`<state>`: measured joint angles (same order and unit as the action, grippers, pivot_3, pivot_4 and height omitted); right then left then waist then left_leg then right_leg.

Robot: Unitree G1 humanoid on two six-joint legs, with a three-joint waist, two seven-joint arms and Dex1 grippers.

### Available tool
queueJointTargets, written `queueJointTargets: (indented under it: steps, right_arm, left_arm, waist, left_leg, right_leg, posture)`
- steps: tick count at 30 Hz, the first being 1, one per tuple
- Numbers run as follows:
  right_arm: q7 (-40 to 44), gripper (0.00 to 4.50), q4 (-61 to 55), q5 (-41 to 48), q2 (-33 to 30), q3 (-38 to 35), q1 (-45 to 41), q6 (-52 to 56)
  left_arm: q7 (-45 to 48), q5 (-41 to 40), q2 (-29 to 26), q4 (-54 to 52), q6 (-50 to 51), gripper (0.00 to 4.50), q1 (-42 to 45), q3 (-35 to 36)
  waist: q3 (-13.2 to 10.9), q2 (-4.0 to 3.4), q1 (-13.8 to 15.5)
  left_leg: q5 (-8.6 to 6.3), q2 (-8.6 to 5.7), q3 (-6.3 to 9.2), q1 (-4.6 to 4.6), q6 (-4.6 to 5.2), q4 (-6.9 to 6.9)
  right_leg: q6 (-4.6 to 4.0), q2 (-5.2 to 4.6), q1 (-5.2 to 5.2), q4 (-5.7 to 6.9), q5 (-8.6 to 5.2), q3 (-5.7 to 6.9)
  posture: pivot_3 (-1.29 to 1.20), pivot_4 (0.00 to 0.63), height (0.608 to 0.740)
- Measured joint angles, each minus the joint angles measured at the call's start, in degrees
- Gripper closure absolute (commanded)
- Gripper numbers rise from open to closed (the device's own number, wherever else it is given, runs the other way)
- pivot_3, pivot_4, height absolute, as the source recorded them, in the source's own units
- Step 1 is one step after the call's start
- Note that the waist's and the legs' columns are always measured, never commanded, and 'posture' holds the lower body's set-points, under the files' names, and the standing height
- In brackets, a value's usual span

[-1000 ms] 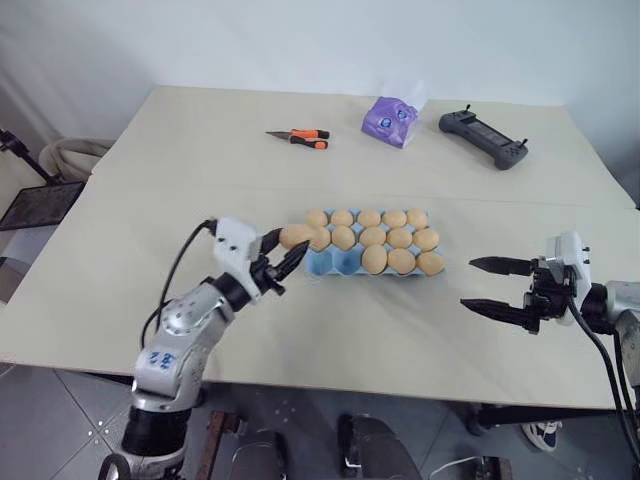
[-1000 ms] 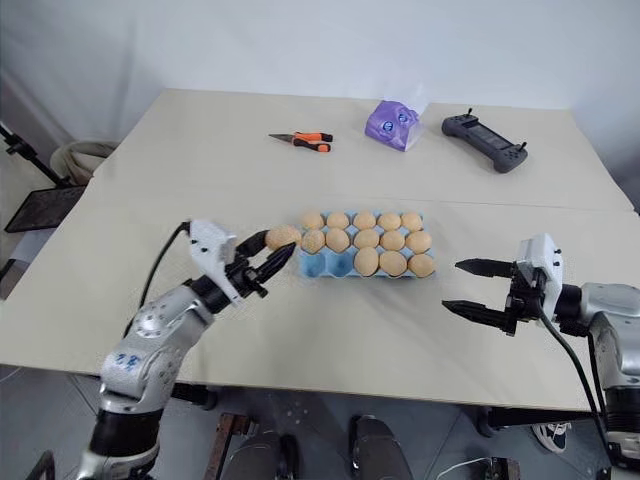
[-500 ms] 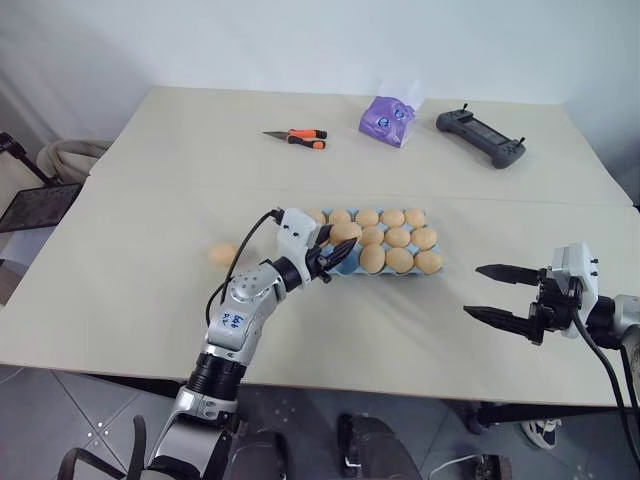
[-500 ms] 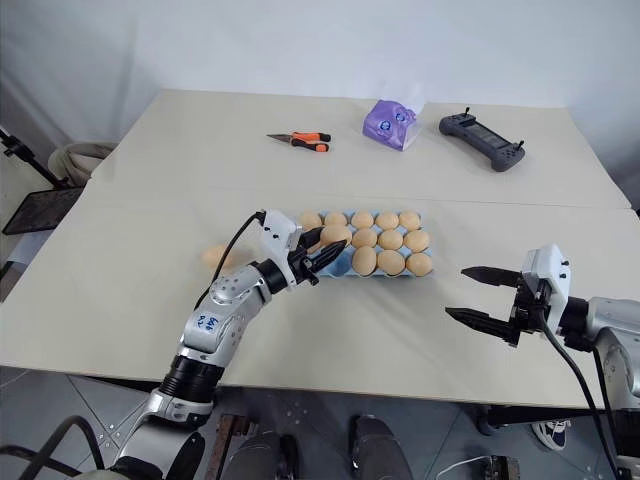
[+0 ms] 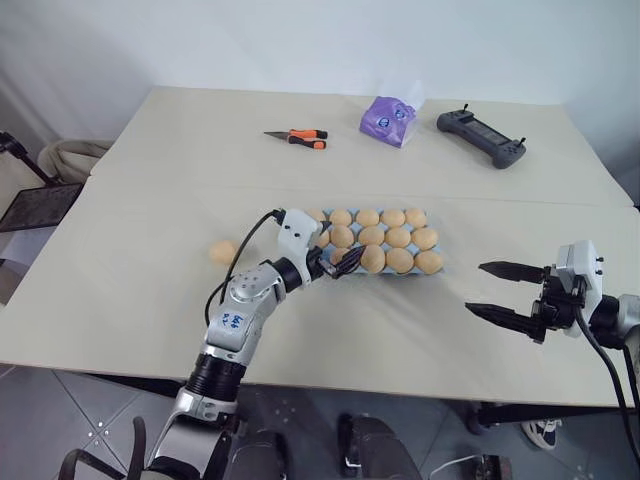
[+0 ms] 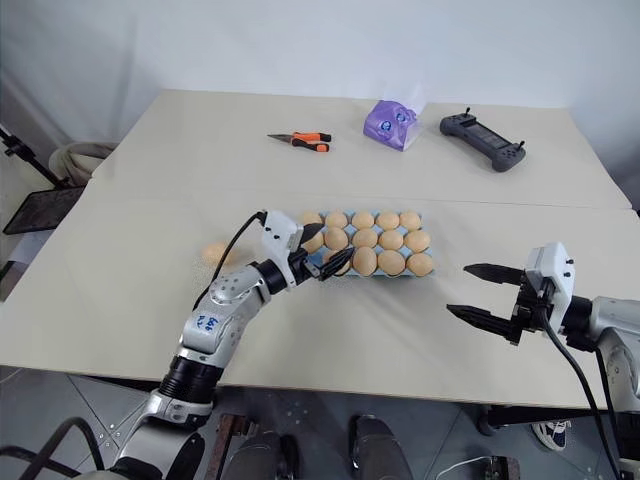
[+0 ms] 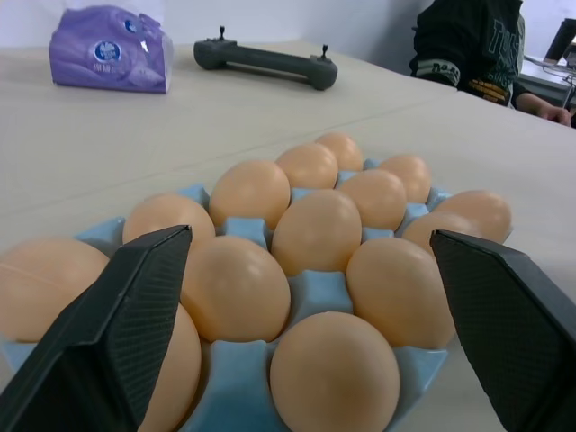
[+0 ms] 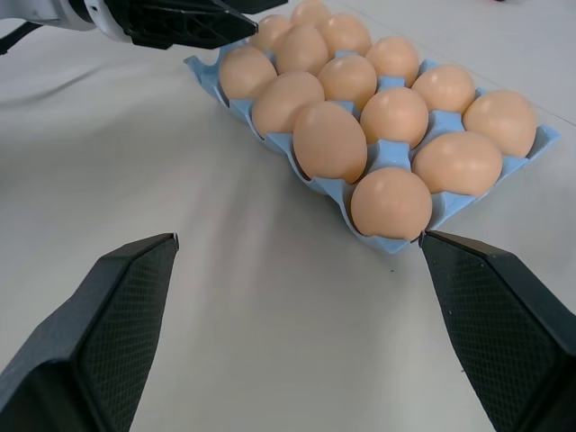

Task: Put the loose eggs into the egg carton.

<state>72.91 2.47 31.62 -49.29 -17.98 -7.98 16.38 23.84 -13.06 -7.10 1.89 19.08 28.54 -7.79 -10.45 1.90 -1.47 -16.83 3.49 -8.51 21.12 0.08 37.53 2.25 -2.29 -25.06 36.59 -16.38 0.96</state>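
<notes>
Next, I close my left gripper on the sides of the loose egg (image 5: 223, 252), since it is still lying on the table outside the egg carton.
The light blue egg carton (image 5: 318, 266) lies mid-table with several tan eggs in its cups. My left gripper (image 5: 335, 257) is at the carton's left end, open. In the left wrist view its fingers (image 7: 126, 315) stand wide on either side of the nearest eggs, and one egg (image 7: 333, 369) sits in the closest cup between them. One loose egg (image 5: 222, 252) lies on the table to the left of the carton, behind my left arm. Off to the right of the carton, my right gripper (image 5: 497, 290) hovers open and empty, pointing at it.
At the far side of the table lie orange-handled pliers (image 5: 297, 137), a purple packet (image 5: 389, 120) and a black controller (image 5: 481, 138). A person's dark sleeve (image 7: 468, 45) shows beyond the table. A black stand (image 5: 38, 205) is off the table's left edge.
My left arm carried an egg rightward to the carton's left end. Its fingers then opened and let the egg go into a cup. My right gripper stayed put.
</notes>
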Motion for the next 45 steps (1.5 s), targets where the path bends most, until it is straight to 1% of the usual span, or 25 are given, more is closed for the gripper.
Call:
queueJointTargets:
  steps: [4, 8, 12, 16, 22, 28, 32, 36, 40, 45]
  right_arm:
    - [0.08, 0.0, 0.19, -0.01, 0.0, 0.27, -0.81, 0.0]
    - [0.28, 0.0, 0.69, -0.02, 0.0, 0.89, -1.87, 0.0]
    - [1.19, 0.0, 2.15, -0.02, -0.01, 1.46, -2.6, -0.01]
    - [1.82, 0.0, 3.41, -0.1, 0.02, 2.24, -4.24, -0.08]
    - [3.01, 0.0, 6.22, -0.8, 0.06, 4.03, -7.0, -0.31]
    - [4.04, 0.0, 8.06, -1.37, 0.07, 4.72, -9.64, -1.04]
    - [4.95, 0.0, 9.34, -1.51, 0.07, 5.5, -10.23, -1.24]
    - [5.85, 0.0, 9.49, -1.37, 0.07, 5.86, -11.05, -1.3]
    - [7.04, 0.0, 9.17, -0.4, 0.2, 5.84, -11.02, -1.22]
    - [7.48, 0.0, 7.09, 1.78, 0.85, 5.53, -9.79, -0.26]
  left_arm:
    - [-1.27, 0.23, -0.51, -3.67, 0.81, 0.01, -1.33, 0.43]
    - [-3.86, 0.15, -1.35, -11.84, 0.6, 0.01, -6.18, 3.55]
    - [-3.54, -2.49, -4.45, -21.25, 0.94, 0.01, -16.54, 8.48]
    - [-2.38, -5.26, -5.9, -25.95, 0.57, 0.01, -26.8, 13.07]
    - [-2.18, -8.56, -6.55, -27.96, -3.17, 0.01, -40.55, 23.15]
    - [-3.08, -11.39, -6.18, -28.57, -5.33, 0.01, -47.1, 29.61]
    - [-3.82, -12.9, -6.13, -28.65, -6.52, 0.01, -48.25, 32.83]
    - [-4.47, -13.54, -6.81, -27.74, -7.15, 0.01, -46.77, 34.5]
    - [-4.94, -13.5, -8.03, -24.01, -7.16, 0.01, -42.54, 34.67]
    - [-4.46, -12.67, -10.38, -18.58, -7.32, 0.01, -35.7, 33.1]
  waist:
    - [0.0, 0.0, -0.04]
    - [0.0, 0.0, -0.17]
    - [0.0, -0.02, -0.2]
    - [-0.01, -0.03, -0.11]
    - [-0.01, -0.03, -0.19]
    - [-0.01, -0.03, -0.12]
    - [-0.01, -0.04, -0.13]
    - [-0.01, -0.04, -0.13]
    - [-0.02, -0.04, -0.08]
    - [-0.01, -0.05, -0.07]
  left_leg:
    - [0.01, 0.0, 0.0, 0.01, 0.02, 0.0]
    - [0.02, 0.02, -0.01, -0.02, 0.0, -0.05]
    - [0.01, 0.04, -0.02, -0.07, -0.02, -0.12]
    - [0.01, 0.02, -0.02, -0.04, 0.09, -0.02]
    - [0.01, 0.03, -0.02, -0.04, 0.19, -0.04]
    - [0.01, 0.05, -0.01, 0.02, 0.27, -0.14]
    - [-0.06, 0.04, -0.02, 0.03, 0.36, -0.2]
    - [-0.08, 0.05, -0.03, 0.02, 0.35, -0.26]
    - [-0.09, 0.06, -0.02, 0.02, 0.34, -0.26]
    - [-0.09, 0.06, -0.02, -0.01, 0.34, -0.28]
  right_leg:
    - [0.0, 0.0, 0.0, 0.0, 0.01, -0.01]
    - [0.0, 0.01, 0.0, 0.01, 0.01, -0.03]
    - [-0.01, 0.01, 0.0, 0.0, 0.0, -0.04]
    - [-0.02, -0.04, 0.03, -0.04, 0.01, -0.04]
    - [-0.07, -0.05, 0.11, -0.29, 0.01, -0.02]
    - [-0.1, -0.06, 0.21, -0.73, 0.13, 0.05]
    - [-0.09, -0.1, 0.25, -0.88, 0.14, 0.07]
    - [-0.08, -0.1, 0.25, -0.89, 0.14, 0.1]
    - [-0.08, -0.1, 0.26, -0.88, 0.15, 0.14]
    - [-0.05, -0.12, 0.28, -0.85, 0.17, 0.15]
  posture:
    - [0.0, 0.15, 0.74]
    - [0.0, 0.15, 0.74]
    - [0.0, 0.15, 0.74]
    - [0.0, 0.15, 0.74]
    - [0.0, 0.15, 0.74]
    - [0.0, 0.15, 0.74]
    - [0.0, 0.15, 0.74]
    - [0.0, 0.15, 0.74]
    - [0.0, 0.15, 0.74]
    - [0.0, 0.15, 0.74]
